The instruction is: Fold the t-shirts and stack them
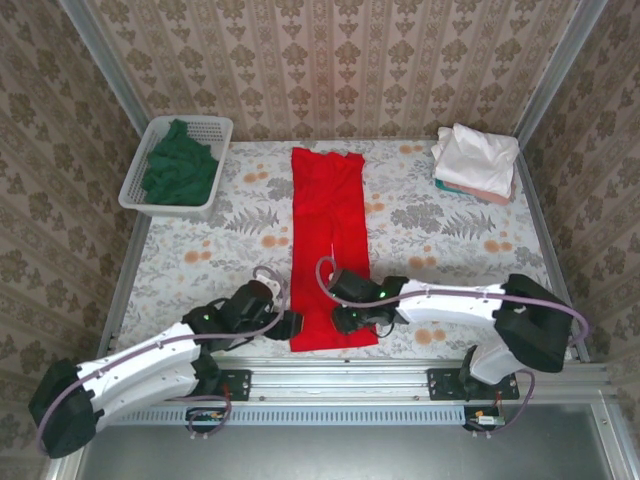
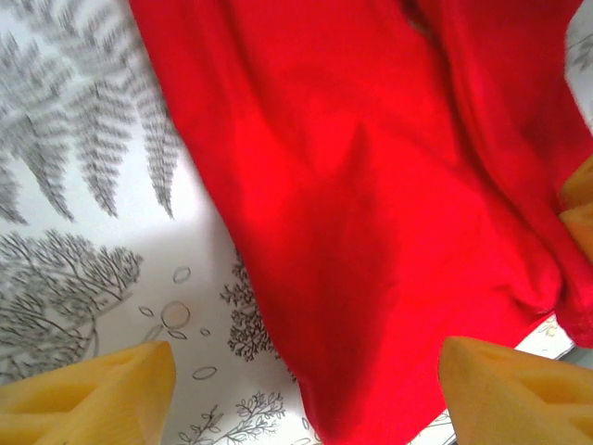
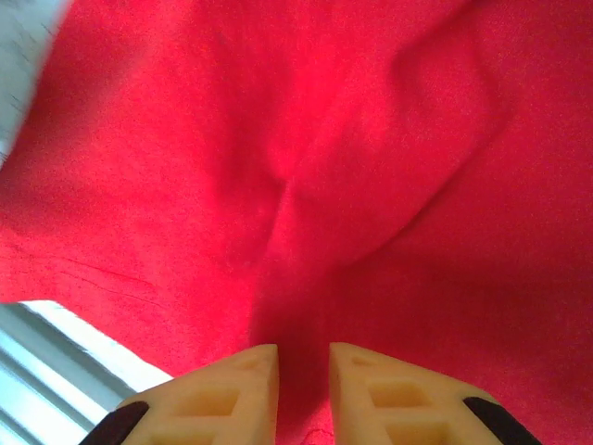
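Observation:
My right gripper is well inside the red piece of cloth. It should move to the cloth's near corner, and my left gripper should take the cloth's opposite corner [image 1: 295, 346] before folding.
A bright red t-shirt [image 1: 328, 230] lies folded into a long strip down the middle of the table, its near end at the front edge. My left gripper [image 1: 290, 325] sits at that end's left corner. In the left wrist view it [image 2: 306, 399] stands open, its yellow fingers [image 2: 93, 399] wide apart with the red cloth [image 2: 371, 185] reaching down between them. My right gripper [image 1: 352, 320] is over the near right part of the strip. Its fingers [image 3: 232, 399] stand close together above the red cloth [image 3: 278, 139], with nothing pinched in the narrow gap. A dark green t-shirt [image 1: 180, 170] lies crumpled in the basket.
The white mesh basket [image 1: 205, 125] stands at the back left corner. A stack of folded white and pastel t-shirts [image 1: 475, 160] sits at the back right. The floral tablecloth [image 1: 440, 230] lies bare either side of the red strip. Metal rails run along the table's edges.

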### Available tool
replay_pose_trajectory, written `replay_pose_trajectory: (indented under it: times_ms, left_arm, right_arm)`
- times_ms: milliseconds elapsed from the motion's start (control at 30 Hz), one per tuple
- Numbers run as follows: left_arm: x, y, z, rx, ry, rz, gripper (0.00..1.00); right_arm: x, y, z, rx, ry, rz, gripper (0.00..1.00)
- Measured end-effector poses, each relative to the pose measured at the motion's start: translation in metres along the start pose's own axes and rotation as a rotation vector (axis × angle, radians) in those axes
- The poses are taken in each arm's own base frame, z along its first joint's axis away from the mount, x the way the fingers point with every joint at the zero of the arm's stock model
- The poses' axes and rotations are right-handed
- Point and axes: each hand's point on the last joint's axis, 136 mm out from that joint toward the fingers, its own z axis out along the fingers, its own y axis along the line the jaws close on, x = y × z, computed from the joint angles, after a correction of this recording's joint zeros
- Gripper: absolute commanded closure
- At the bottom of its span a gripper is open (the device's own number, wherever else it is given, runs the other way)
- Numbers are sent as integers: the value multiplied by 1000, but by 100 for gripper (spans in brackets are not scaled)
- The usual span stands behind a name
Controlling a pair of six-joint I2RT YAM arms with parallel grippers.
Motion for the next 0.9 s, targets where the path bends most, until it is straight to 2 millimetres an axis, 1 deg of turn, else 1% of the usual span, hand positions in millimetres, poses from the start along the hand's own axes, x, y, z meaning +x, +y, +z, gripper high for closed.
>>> replay_pose_trajectory:
  times_ms: [67, 133, 200, 267, 367, 433, 467, 533, 567, 600, 633, 700, 800, 900]
  left_arm:
    - [12, 3, 5, -5, 27, -18, 23]
    - [22, 7, 9, -13, 50, -35, 23]
    - [25, 9, 10, -15, 51, -51, 23]
    - [24, 8, 9, -11, 45, -69, 23]
    - [25, 7, 8, -3, 46, -86, 23]
    - [26, 5, 6, 9, 47, -92, 23]
    - [27, 3, 6, 17, 48, -95, 23]
    - [31, 3, 6, 28, 51, -106, 25]
    - [31, 3, 6, 32, 48, -112, 27]
    - [31, 3, 5, 36, 43, -118, 30]
    - [32, 3, 5, 42, 41, -127, 31]
    - [34, 3, 6, 51, 37, -137, 35]
    - [34, 3, 7, 63, 25, -155, 37]
    - [34, 4, 7, 63, 24, -164, 37]
  right_arm:
    - [8, 2, 10, 9, 25, -9, 76]
    - [16, 3, 19, 15, 44, -14, 72]
    - [16, 6, 21, 8, 45, -22, 68]
    - [15, 11, 21, -2, 44, -31, 60]
    - [16, 14, 16, 1, 41, -56, 45]
    - [15, 9, 4, 14, 19, -57, 33]
    - [12, 9, -6, 8, -13, -50, 31]
    - [8, 0, -31, -2, -86, -21, 28]
    - [7, -5, -41, -6, -118, 3, 26]
    - [8, -12, -49, -6, -143, 32, 26]
    - [10, -18, -53, -5, -156, 58, 26]
    - [22, -31, -50, 12, -147, 106, 26]
    - [46, -48, -33, 59, -85, 157, 29]
    - [59, -58, -23, 97, -41, 198, 31]
